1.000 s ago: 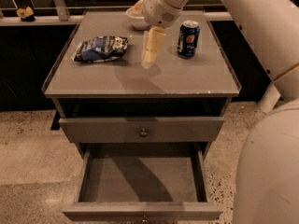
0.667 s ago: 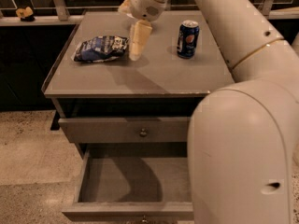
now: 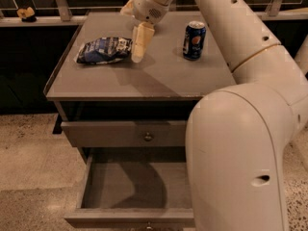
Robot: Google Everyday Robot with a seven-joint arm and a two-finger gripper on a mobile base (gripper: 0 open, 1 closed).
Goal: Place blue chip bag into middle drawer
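Note:
Next, I grip the blue chip bag's end (image 3: 119, 48) that faces the blue soda can.
The blue chip bag (image 3: 103, 50) lies crinkled on the left part of the grey cabinet top (image 3: 159, 78). My gripper (image 3: 138, 46) points down just right of the bag, at its right edge, close above the top. The middle drawer (image 3: 137, 186) is pulled out below; its inside shows nothing in it. My arm (image 3: 240, 143) hides the drawer's right side.
A blue soda can (image 3: 194, 40) stands upright on the cabinet top, right of the gripper. A shut drawer front with a brass knob (image 3: 148, 136) sits above the open drawer. A railing (image 3: 60, 4) runs behind the cabinet. Speckled floor (image 3: 29, 167) lies to the left.
My gripper has moved left across the cabinet top, from near the soda can to the chip bag's right edge. My arm now covers more of the right side.

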